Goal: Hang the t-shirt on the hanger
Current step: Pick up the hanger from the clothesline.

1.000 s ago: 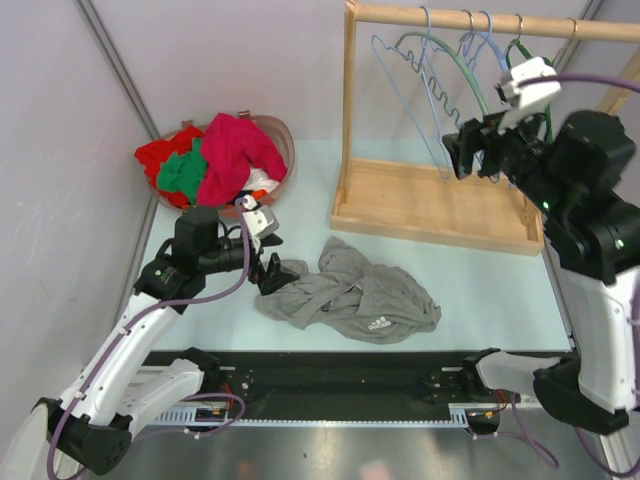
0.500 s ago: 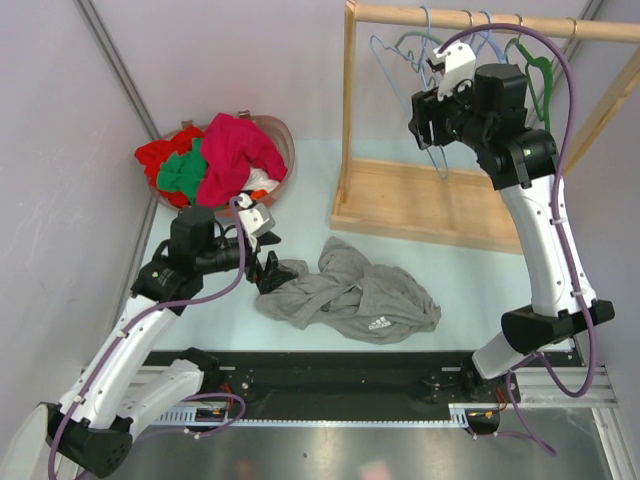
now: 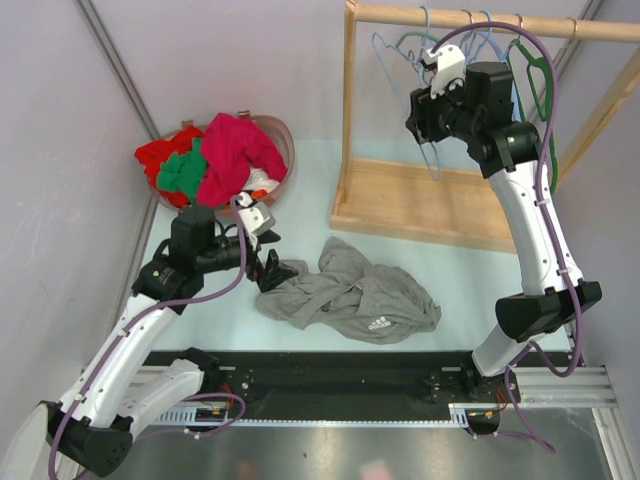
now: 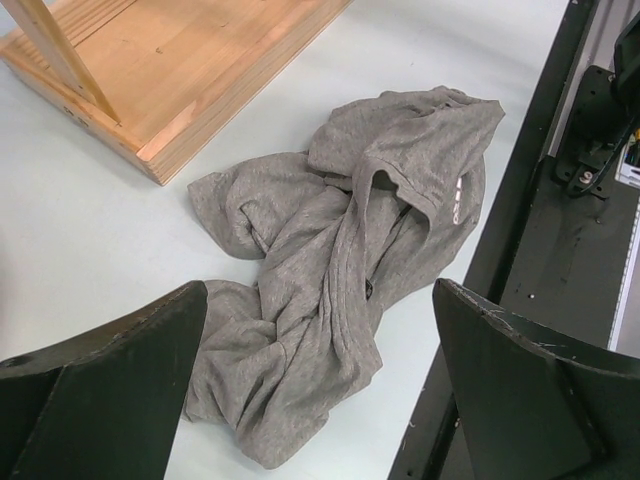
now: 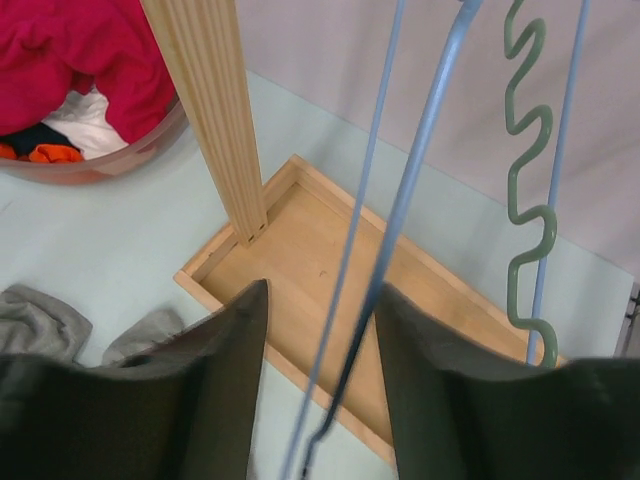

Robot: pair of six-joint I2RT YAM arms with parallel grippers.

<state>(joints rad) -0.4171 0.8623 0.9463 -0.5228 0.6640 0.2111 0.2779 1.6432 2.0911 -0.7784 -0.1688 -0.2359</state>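
Note:
I should close my left gripper on the near corner [image 3: 301, 318] [image 4: 348, 367] of the grey t-shirt, past the black label, at the end of the t-shirt away from the white logo.
The grey t-shirt [image 3: 350, 295] lies crumpled on the table in front of the arms; it also shows in the left wrist view [image 4: 340, 260]. My left gripper [image 3: 268, 270] is open well above the shirt's left end. The pale blue hanger [image 3: 388, 62] hangs on the rack's rod. My right gripper [image 3: 425, 118] is raised at the hanger. In the right wrist view its jaws [image 5: 320, 400] are open and the hanger's blue bars [image 5: 415, 170] pass between them.
A wooden rack with a rod [image 3: 480, 20] and a tray base [image 3: 430, 205] stands at the back right. A sage-green wavy hanger [image 5: 525, 200] and a dark green hanger [image 3: 535, 75] hang on it. A basket [image 3: 282, 135] of red, green and magenta garments sits at the back left.
My right arm has swung left from the rack's right end to the pale blue hanger, whose bars now lie between its jaws. The left arm has barely moved.

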